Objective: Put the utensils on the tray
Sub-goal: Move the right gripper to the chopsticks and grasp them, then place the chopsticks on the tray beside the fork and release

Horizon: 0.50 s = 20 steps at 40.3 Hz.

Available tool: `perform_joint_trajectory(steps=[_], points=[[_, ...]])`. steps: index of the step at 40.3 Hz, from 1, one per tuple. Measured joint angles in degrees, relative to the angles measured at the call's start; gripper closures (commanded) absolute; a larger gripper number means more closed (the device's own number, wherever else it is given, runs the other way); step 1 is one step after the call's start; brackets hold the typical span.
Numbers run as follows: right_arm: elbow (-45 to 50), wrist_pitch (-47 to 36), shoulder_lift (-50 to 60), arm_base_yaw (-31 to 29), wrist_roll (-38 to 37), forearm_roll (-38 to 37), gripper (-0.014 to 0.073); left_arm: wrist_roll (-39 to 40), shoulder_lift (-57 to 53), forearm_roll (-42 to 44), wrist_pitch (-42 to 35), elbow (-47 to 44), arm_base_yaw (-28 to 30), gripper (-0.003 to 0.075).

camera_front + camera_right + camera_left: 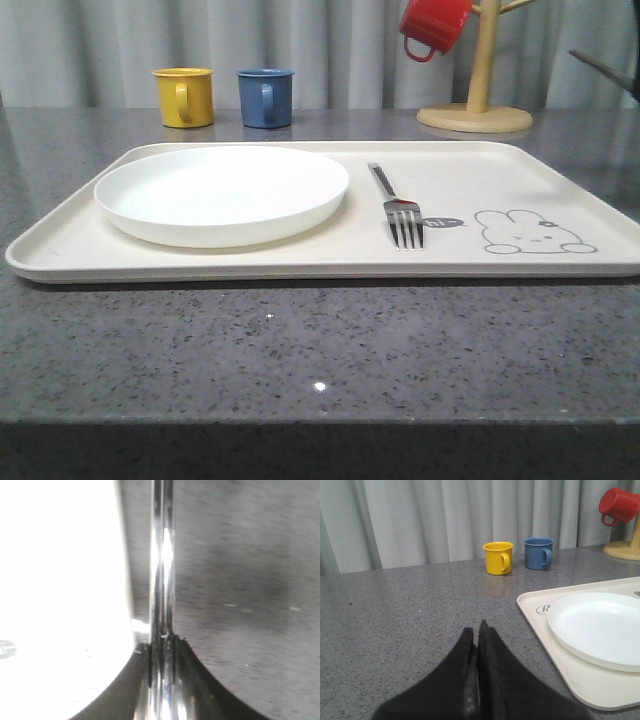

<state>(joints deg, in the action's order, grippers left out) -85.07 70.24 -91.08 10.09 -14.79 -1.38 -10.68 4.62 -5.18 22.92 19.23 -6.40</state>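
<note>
I will let go of the metal chopsticks with my right gripper, setting them on the cream tray (459, 204), between the silver fork and the bunny drawing.
The cream tray (300, 262) lies across the middle of the grey table. On its left half rests the round white plate (222, 192), and a silver fork (398, 208) lies right of it, tines toward me, beside the bunny drawing. My right gripper (162, 640) is shut on a pair of flat shiny metal chopsticks (162, 555) that stick out forward over the table, next to the bright tray edge (60, 580). My left gripper (479, 629) is shut and empty above bare table, left of the tray (580, 680) and plate (602, 630).
A yellow mug (185, 96) and a blue mug (265, 97) stand behind the tray. At the back right, a red mug (433, 25) hangs on a wooden stand (478, 80). A dark slanted shape (606, 70) juts in at the right edge.
</note>
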Motion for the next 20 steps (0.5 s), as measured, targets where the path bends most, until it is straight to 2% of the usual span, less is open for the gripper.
perform_joint_trajectory(steps=[12, 20], points=[[-0.78, 0.11, -5.91, 13.83, -7.83, 0.57, 0.0568, 0.0, 0.0, 0.0, 0.0, 0.0, 0.0, 0.0738], [-0.78, 0.11, -10.22, 15.62, -11.89, 0.96, 0.0568, 0.0, 0.0, 0.0, 0.0, 0.0, 0.0, 0.0738]])
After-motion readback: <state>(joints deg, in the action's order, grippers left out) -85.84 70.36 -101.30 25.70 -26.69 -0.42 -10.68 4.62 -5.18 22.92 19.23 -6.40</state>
